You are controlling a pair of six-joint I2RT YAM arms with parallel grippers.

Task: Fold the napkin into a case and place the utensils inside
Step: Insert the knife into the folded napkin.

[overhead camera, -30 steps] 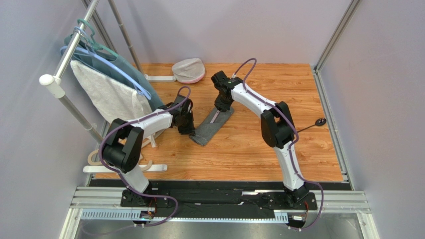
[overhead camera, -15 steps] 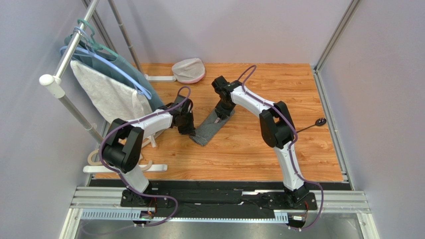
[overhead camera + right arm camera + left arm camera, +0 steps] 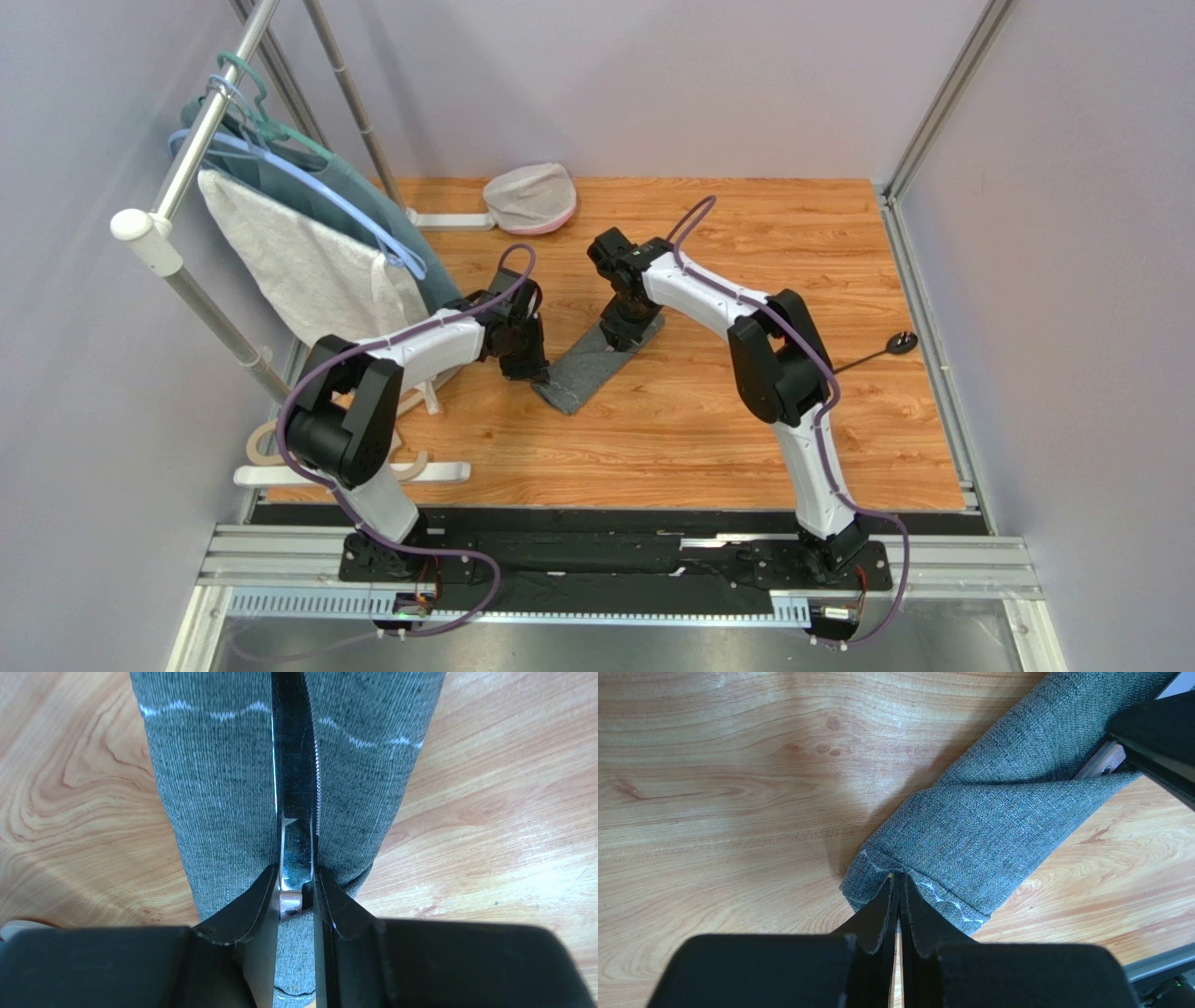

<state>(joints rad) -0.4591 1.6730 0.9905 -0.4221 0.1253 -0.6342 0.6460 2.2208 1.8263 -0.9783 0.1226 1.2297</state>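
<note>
My right gripper's fingers sit against the napkin fold's opening, so next my right gripper takes the silver utensil farther up its blade (image 3: 295, 763) to push it in.
The napkin lies folded into a narrow dark grey case (image 3: 578, 375) on the wooden table. My left gripper (image 3: 533, 370) is shut on the case's near-left end, pinching the stitched corner (image 3: 899, 876). My right gripper (image 3: 617, 336) stands over the far end, shut on a silver utensil (image 3: 296, 840). Its blade runs back along the middle of the case (image 3: 210, 798), on top of the cloth. In the left wrist view the case (image 3: 1004, 819) stretches toward the right gripper's fingers (image 3: 1158, 735) and the silver utensil (image 3: 1106, 759). A black utensil (image 3: 898, 343) lies far right.
A clothes rack (image 3: 183, 154) stands at the left with a teal garment (image 3: 302, 175) and a white towel (image 3: 302, 266) on hangers. A pale round cap (image 3: 530, 196) sits at the back. A wooden hanger (image 3: 267, 445) and one of the rack's white feet (image 3: 351, 473) lie near left.
The right gripper has slid toward the near left along the case with the silver utensil, which now shows less in the top view. The left gripper keeps its hold.
</note>
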